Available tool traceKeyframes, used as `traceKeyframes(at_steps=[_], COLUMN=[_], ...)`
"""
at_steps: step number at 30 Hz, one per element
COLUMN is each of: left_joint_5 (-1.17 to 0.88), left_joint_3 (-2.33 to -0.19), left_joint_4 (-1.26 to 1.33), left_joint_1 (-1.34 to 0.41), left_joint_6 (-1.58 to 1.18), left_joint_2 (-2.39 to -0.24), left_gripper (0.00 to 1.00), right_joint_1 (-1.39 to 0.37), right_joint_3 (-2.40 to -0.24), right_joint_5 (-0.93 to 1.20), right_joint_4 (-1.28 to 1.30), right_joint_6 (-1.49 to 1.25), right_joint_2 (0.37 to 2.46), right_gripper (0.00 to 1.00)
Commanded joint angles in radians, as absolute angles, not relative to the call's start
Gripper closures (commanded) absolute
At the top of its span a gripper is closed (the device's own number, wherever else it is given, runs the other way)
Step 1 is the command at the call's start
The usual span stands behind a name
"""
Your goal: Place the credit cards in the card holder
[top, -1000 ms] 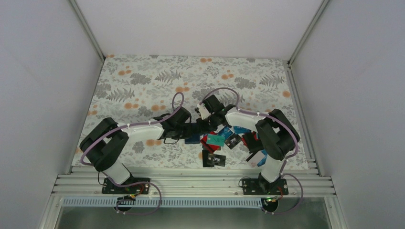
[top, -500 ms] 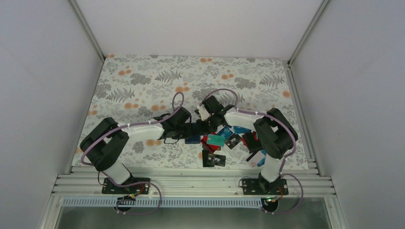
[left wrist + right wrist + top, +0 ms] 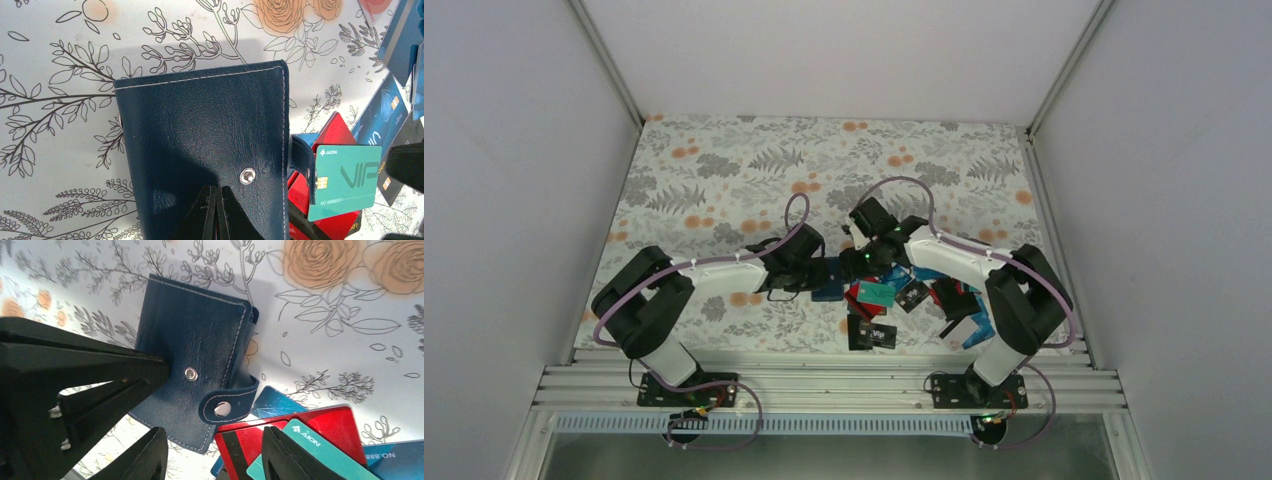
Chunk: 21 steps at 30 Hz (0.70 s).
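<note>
I need to use my right gripper to take the tab's rounded end [image 3: 208,409] and pull it over the snap stud, because the clasp tab stops short of the stud.
The navy card holder [image 3: 200,145] lies shut on the floral cloth, its clasp tab [image 3: 227,405] unsnapped and curled off the snap stud [image 3: 247,175]. My left gripper [image 3: 216,195] is shut, its tips resting on the holder's cover; it also shows in the top view [image 3: 822,272]. My right gripper [image 3: 212,460] is open and empty, hovering over the holder's clasp edge and the nearest cards; it also shows in the top view [image 3: 862,266]. The credit cards lie piled to the holder's right: a teal VIP card [image 3: 345,182] on red cards [image 3: 310,435], and a blue card [image 3: 275,400].
More cards are spread toward the right arm's base: a black card [image 3: 872,335], dark cards [image 3: 912,294] and a pale white-pink card [image 3: 962,330]. The metal rail [image 3: 824,385] runs along the near edge. White walls enclose the floral cloth [image 3: 724,170].
The right arm's elbow has swung out to the right and its wrist has turned, bringing the gripper up a little and sideways. The left arm and the holder have stayed put.
</note>
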State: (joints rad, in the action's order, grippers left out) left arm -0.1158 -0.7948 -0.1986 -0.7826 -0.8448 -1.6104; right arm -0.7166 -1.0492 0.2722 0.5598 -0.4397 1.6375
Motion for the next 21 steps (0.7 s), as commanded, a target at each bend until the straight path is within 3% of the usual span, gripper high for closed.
traceKeyframes(at_steps=[1, 10, 21], left_joint_5=[-0.116, -0.119, -0.121], left_joint_3=[-0.787, -0.778, -0.769], left_joint_4=[-0.202, -0.198, -0.193], left_joint_1=[-0.786, -0.785, -0.785], left_joint_6=[-0.827, -0.828, -0.829], left_joint_2=[-1.633, -1.626, -1.621], left_gripper=[0.98, 0.98, 0.98], right_joint_1=[-0.778, -0.829, -0.836], right_joint_3=[-1.118, -1.196, -1.230], right_joint_5=[0.161, 0.055, 0.012], right_joint_4=[0.632, 0.696, 0.711], right_joint_6=[-0.453, -0.472, -0.481], right_joint_2=[1.700, 1.782, 1.801], right_gripper=[0.51, 0.53, 0.77])
